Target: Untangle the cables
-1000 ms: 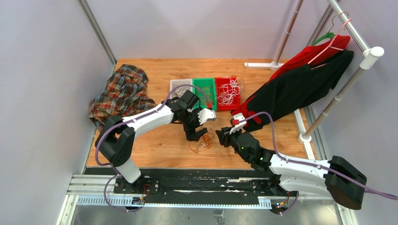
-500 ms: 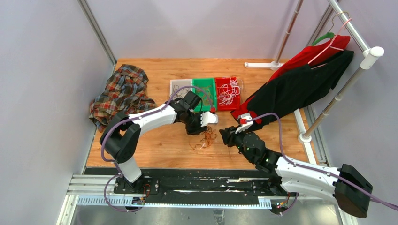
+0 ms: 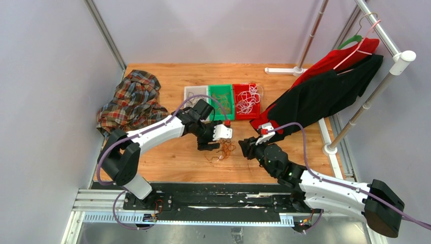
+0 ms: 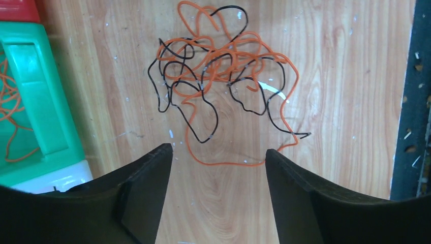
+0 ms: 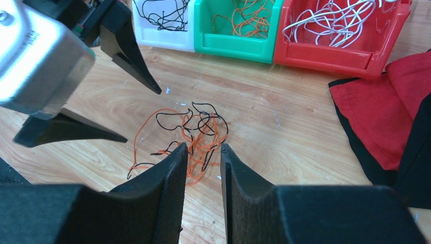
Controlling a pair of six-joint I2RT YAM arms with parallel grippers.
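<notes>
The orange loop lies at the fingers of my left gripper, so next I reach past it with that gripper, take the black loop (image 4: pixel 207 139) and lift the black cable from the heap.
A tangled heap of orange and black cables (image 3: pixel 222 150) lies on the wooden table between my two grippers. In the left wrist view the cables (image 4: pixel 223 76) lie just beyond my left gripper (image 4: pixel 218 150), which is open and empty, with an orange loop reaching between its tips. My left gripper (image 3: pixel 207 146) is at the heap's left side. My right gripper (image 3: pixel 246 148) is at the heap's right side. In the right wrist view it (image 5: pixel 203 148) is narrowly open and empty, with the cables (image 5: pixel 193 133) just past its tips.
Three bins stand behind the heap: white (image 3: pixel 194 94) with black cables, green (image 3: pixel 222 98) with orange ones, red (image 3: pixel 247 100) with white ones. A plaid shirt (image 3: pixel 131 101) lies at the left. A red and black garment (image 3: pixel 320 94) hangs on a rack at the right.
My left gripper ended slightly higher at the heap's left side. My right gripper edged slightly to the right. The heap has barely moved.
</notes>
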